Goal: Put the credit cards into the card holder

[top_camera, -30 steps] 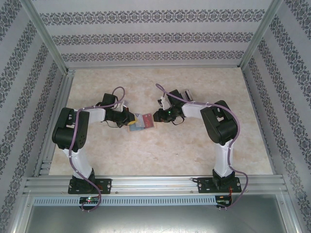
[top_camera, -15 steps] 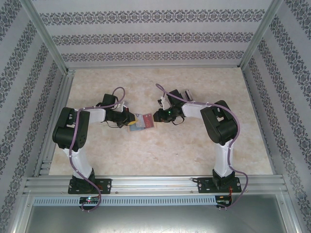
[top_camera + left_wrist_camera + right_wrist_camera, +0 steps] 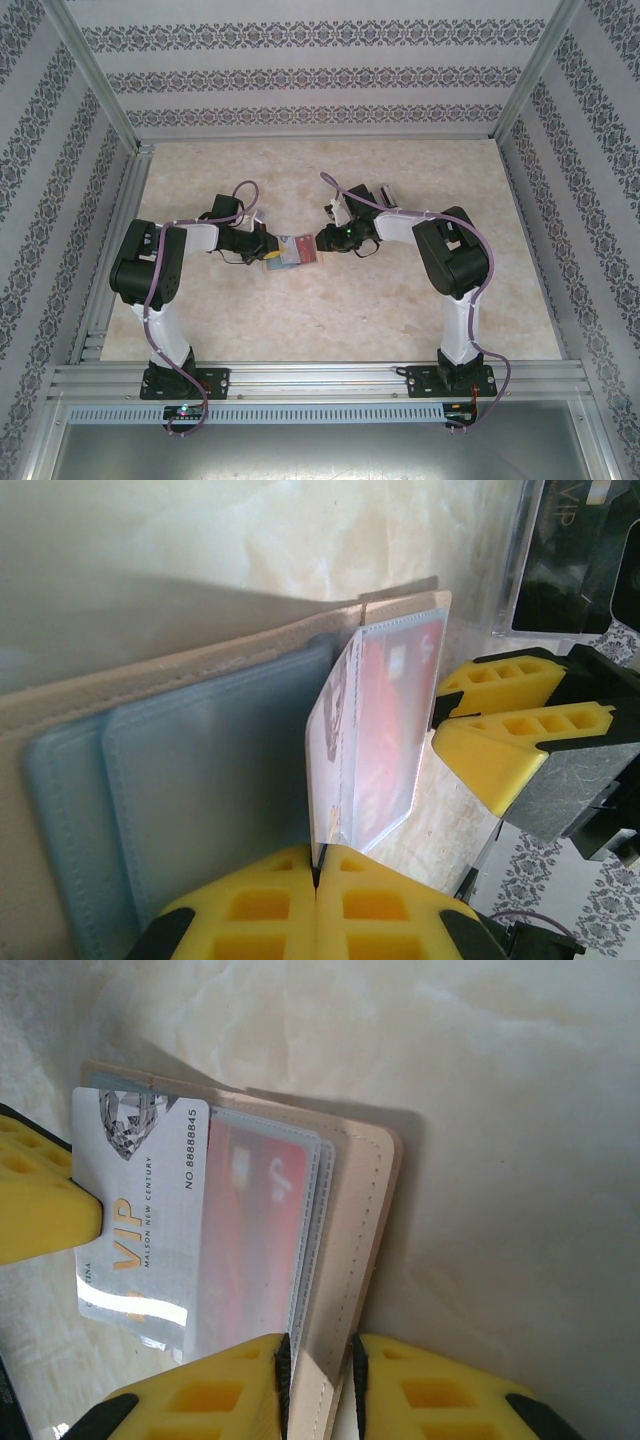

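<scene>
Next, I open my left gripper and let the silver VIP credit card go over the red card [image 3: 306, 250] [image 3: 396, 725] that is beside my right gripper.
The beige card holder [image 3: 292, 250] lies open on the table between both grippers. My left gripper [image 3: 318, 865] is shut on the edge of a silver VIP credit card [image 3: 140, 1190], which stands partly inside a clear sleeve [image 3: 385, 750] over a red card [image 3: 260, 1230]. Blue pockets [image 3: 200, 800] line the holder's inside. My right gripper [image 3: 320, 1350] is partly open around the holder's beige cover [image 3: 355, 1240] at its edge. The right gripper's yellow fingers [image 3: 505, 742] show just past the sleeve in the left wrist view. The left gripper [image 3: 266, 245] and right gripper [image 3: 318, 240] face each other.
A black VIP card [image 3: 575, 550] lies on the marble table [image 3: 330, 300] behind the right gripper. Patterned walls and a metal frame [image 3: 300, 380] enclose the table on all sides.
</scene>
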